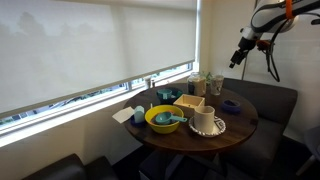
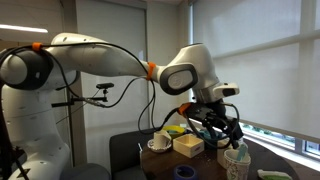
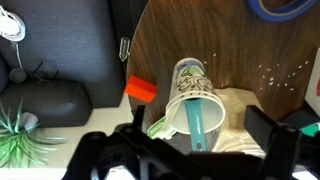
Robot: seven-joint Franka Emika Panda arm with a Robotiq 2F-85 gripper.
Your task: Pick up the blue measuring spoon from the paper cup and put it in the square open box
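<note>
My gripper should next close on the top end of the handle [image 1: 211,74] [image 3: 197,143] of the blue measuring spoon, above the rim of the paper cup.
In the wrist view a white patterned paper cup [image 3: 188,88] lies below me with the blue measuring spoon [image 3: 198,122] standing in it. My gripper [image 3: 200,150] is open and empty above the cup, with one dark finger on each side of it. In an exterior view my gripper [image 2: 222,126] hangs just above the paper cup [image 2: 236,160]. The low tan square open box [image 2: 188,146] sits nearby on the table. In an exterior view the box [image 1: 190,103] is at the table's middle and my gripper [image 1: 243,52] is up at the right.
On the round wooden table [image 1: 240,125] are a yellow bowl [image 1: 163,118] with blue items, a white mug on a saucer [image 1: 205,121] and a blue dish [image 1: 231,105]. An orange block [image 3: 141,90] and a green item [image 3: 157,127] lie beside the cup. A dark sofa [image 3: 45,100] is beyond the table edge.
</note>
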